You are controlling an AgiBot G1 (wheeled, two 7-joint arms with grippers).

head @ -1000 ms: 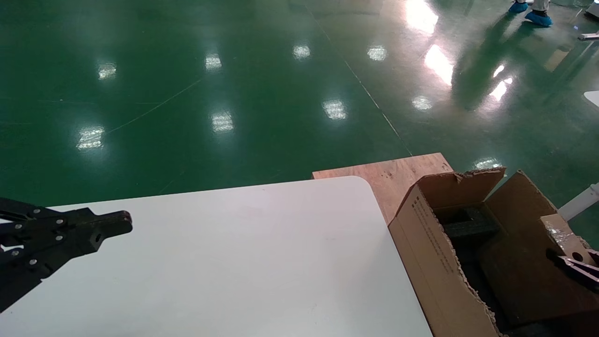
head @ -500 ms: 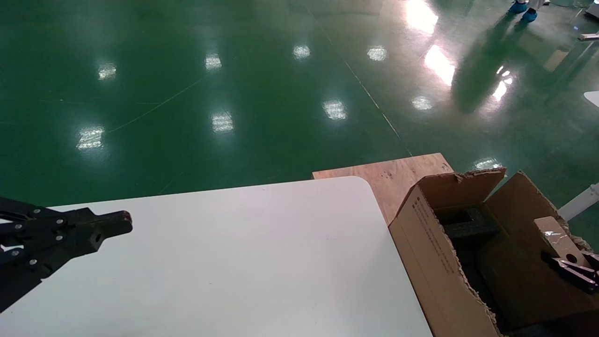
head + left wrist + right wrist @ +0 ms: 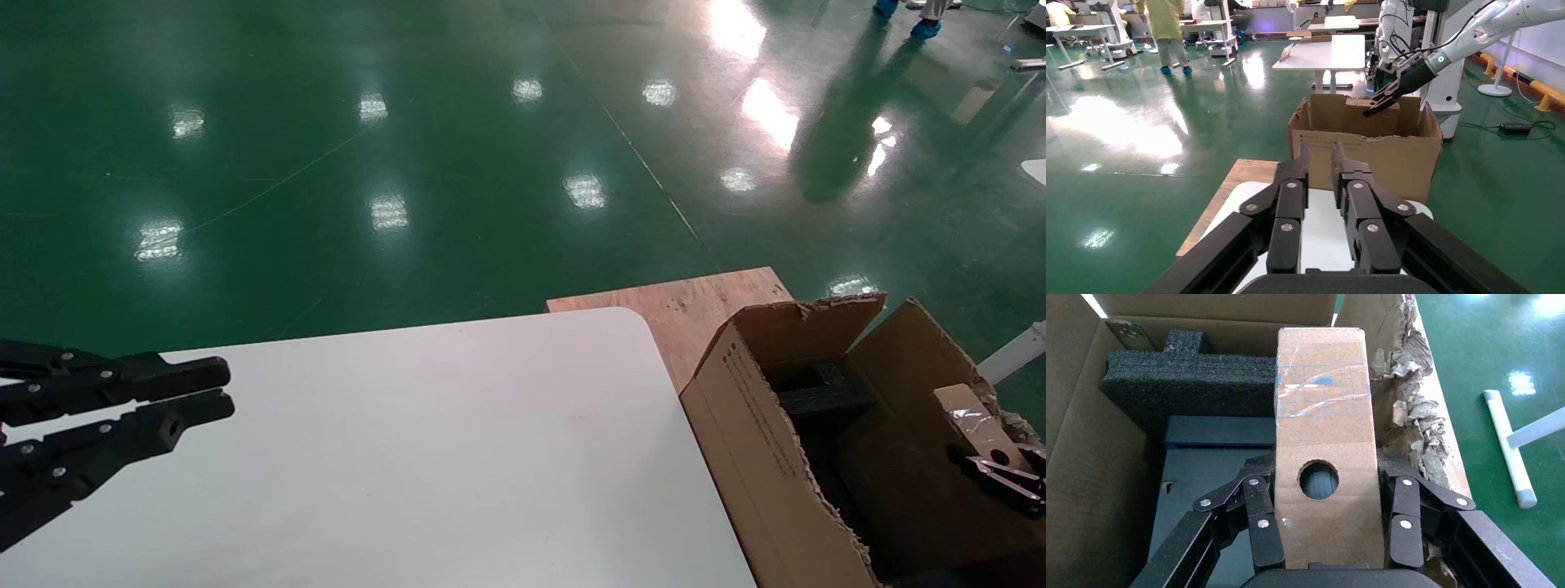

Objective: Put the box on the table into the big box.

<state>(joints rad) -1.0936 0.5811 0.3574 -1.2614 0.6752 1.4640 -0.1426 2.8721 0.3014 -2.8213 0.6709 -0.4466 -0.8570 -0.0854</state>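
Next, my right gripper lets go of the small box inside the big box, between the dark panel and the big box's torn cardboard side (image 3: 896,496). The small box now hangs above black foam.
The small light-brown box (image 3: 1321,416), with a round hole in its broad face, sits between the fingers of my right gripper (image 3: 1324,478), which is shut on it. Gripper and box hang inside the big box (image 3: 1083,447), above black foam (image 3: 1193,367). In the head view the small box (image 3: 968,420) and right gripper (image 3: 1001,474) are at the carton's (image 3: 735,408) right side. My left gripper (image 3: 216,388) hovers over the white table's (image 3: 409,457) left part, jaws a little apart and empty. It also shows in the left wrist view (image 3: 1319,153).
A flat plywood board (image 3: 695,306) lies beyond the table's rounded corner, next to the carton. A white pole (image 3: 1013,351) stands right of the carton. Torn ragged cardboard (image 3: 1413,416) lines the carton wall beside the held box. The green floor surrounds everything.
My left gripper's jaws have opened a little. My right gripper has shifted slightly with the small box inside the carton.
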